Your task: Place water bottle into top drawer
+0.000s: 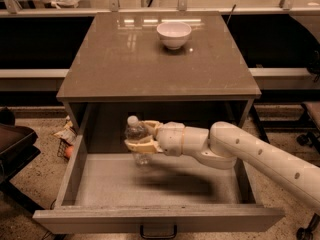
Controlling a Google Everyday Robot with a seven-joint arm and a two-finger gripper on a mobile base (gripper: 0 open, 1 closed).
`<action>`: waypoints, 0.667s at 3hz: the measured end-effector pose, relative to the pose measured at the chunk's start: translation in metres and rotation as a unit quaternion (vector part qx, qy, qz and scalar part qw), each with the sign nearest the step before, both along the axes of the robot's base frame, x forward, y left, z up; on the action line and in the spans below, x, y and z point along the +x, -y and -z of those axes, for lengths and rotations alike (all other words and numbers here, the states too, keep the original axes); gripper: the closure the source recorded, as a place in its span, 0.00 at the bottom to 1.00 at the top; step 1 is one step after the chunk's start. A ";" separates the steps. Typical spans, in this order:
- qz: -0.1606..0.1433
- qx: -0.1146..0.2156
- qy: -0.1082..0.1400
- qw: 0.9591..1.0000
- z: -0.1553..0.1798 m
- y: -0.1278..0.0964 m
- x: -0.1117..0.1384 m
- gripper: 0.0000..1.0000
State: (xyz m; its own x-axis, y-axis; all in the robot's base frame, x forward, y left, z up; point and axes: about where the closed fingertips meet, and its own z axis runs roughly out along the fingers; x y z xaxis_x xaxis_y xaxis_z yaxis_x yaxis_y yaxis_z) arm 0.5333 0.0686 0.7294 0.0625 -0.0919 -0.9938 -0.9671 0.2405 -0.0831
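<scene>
I am going to set the water bottle, now held above the drawer's floor, down with my gripper, placing it on the pale drawer's bottom beside the tip of the arm's shadow (pixel 138 170).
The water bottle (pixel 135 139) is a small clear bottle with a white cap. It stands nearly upright, tilted a little left, held above the floor of the open top drawer (pixel 155 216). My gripper (pixel 141 138) is shut on the water bottle, with one pale finger above and one below its middle. The white arm reaches in from the right over the drawer. The drawer is pulled fully out, and its pale floor shows a shadow under the arm.
A white bowl (pixel 173 34) sits at the back of the cabinet top (pixel 125 69). A dark chair (pixel 12 144) stands at the left. Small litter (pixel 66 134) lies on the floor beside the cabinet. A shelf rail runs behind.
</scene>
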 end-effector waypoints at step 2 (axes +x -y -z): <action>0.020 0.027 -0.028 0.999 0.029 -0.013 0.000 1.00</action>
State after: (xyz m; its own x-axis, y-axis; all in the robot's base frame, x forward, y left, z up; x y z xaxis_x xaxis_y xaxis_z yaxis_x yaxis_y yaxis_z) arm 0.5329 0.0815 0.7000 0.0039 -0.0386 -0.9992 -0.9594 0.2816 -0.0146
